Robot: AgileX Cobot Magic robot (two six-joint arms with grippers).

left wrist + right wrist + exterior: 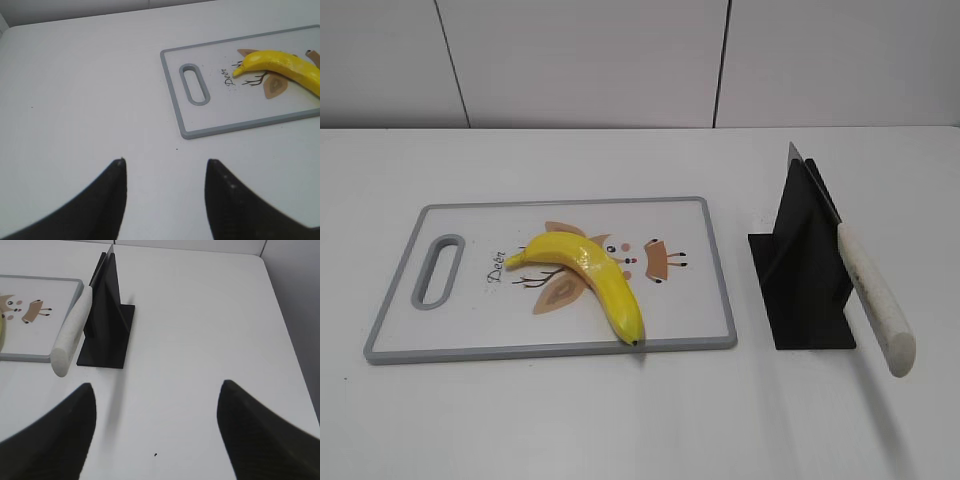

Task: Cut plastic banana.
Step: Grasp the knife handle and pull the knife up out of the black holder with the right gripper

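Observation:
My right gripper is going to close around the middle of the knife's cream handle (873, 291) (75, 326), since the knife has to leave the black stand to cut.
A yellow plastic banana (590, 276) lies across a white cutting board (700, 330) with a grey rim and a handle slot at its left. The board also shows in the left wrist view (200, 130) with the banana (285, 67). A knife with a cream handle (876, 298) rests in a black stand (805, 270) to the right of the board; the knife handle also shows in the right wrist view (72, 332). My left gripper (165, 162) is open and empty over bare table left of the board. My right gripper (156, 385) is open and empty, near of the stand. Neither gripper shows in the exterior view.
The black stand (107, 325) stands upright on a flat base. A white wall runs behind the table. The table's right edge (290, 340) shows in the right wrist view. Bare white table surrounds the board.

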